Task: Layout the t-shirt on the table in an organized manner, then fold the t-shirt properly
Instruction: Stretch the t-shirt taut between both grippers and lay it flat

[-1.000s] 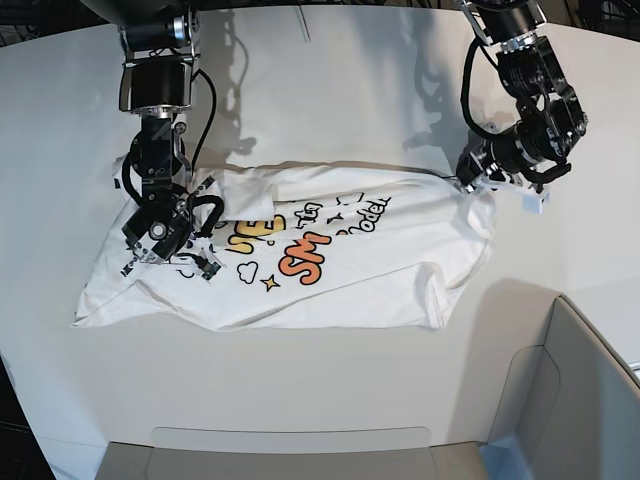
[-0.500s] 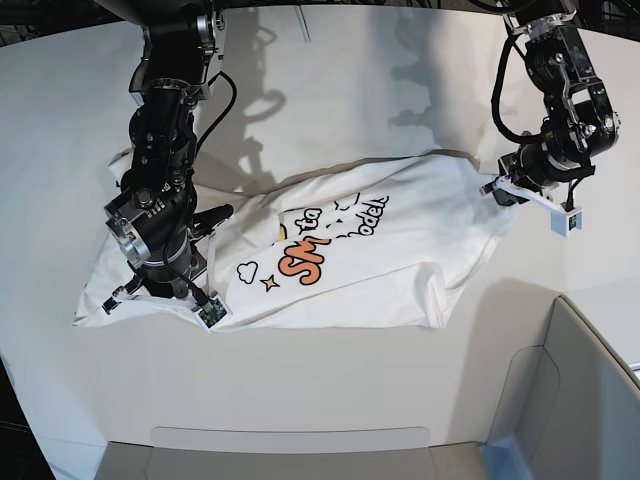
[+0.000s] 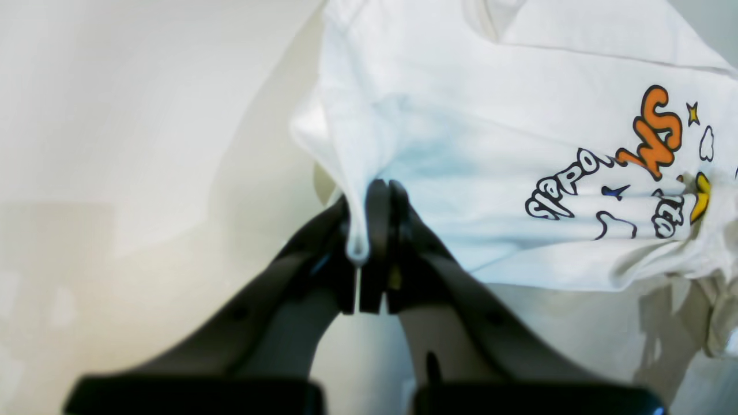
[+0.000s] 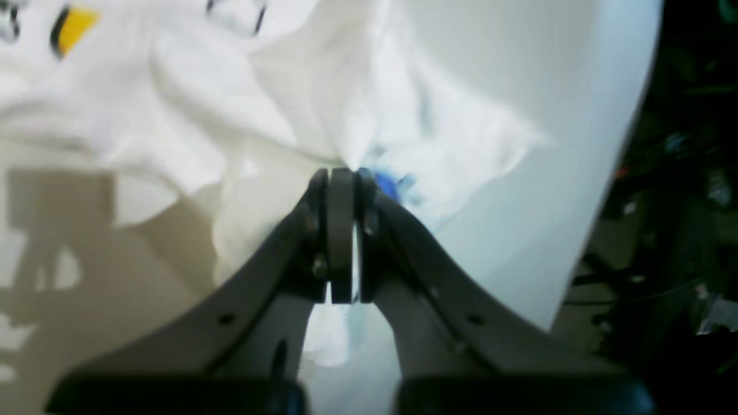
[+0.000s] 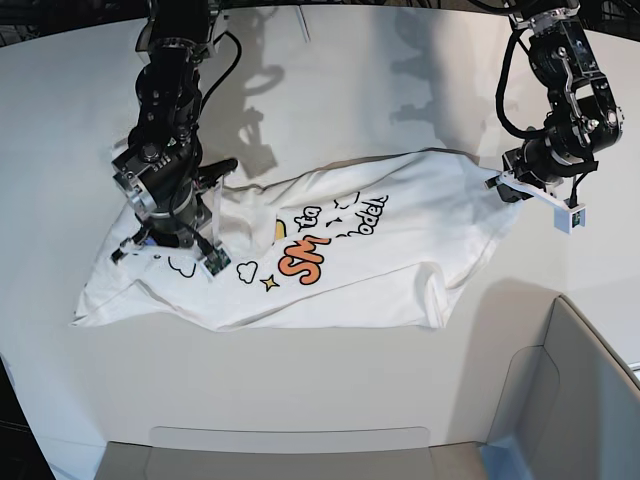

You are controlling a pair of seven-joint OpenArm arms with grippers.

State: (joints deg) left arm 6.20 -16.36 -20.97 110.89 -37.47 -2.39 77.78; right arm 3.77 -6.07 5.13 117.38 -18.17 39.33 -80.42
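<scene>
I will use my right gripper to let go of the t-shirt's edge on the bare table [image 5: 122, 98] back toward that arm's own base, farther out to its side. The t-shirt lies crumpled across the table's middle now.
The white t-shirt [image 5: 380, 250] with the orange "SMOL" print lies crumpled and partly stretched across the middle of the table [image 5: 330, 90]. My left gripper [image 5: 503, 186] is at the shirt's right corner. In the left wrist view it [image 3: 369, 199] is shut on a pinch of the shirt's edge [image 3: 490, 144], lifted off the table. My right gripper [image 5: 165, 235] is over the shirt's left part. In the right wrist view it [image 4: 342, 176] is shut on a bunch of white cloth [image 4: 288, 104]. The neck tag is not visible.
A grey-white bin wall [image 5: 570, 390] stands at the near right corner, and a low tray edge [image 5: 290, 440] runs along the front. The table's curved far edge [image 5: 80, 45] is behind the arms. Dark room clutter shows past the table edge [image 4: 686, 173].
My left gripper has pulled the shirt's right corner further right, stretching the cloth. My right gripper mainly rose, holding cloth.
</scene>
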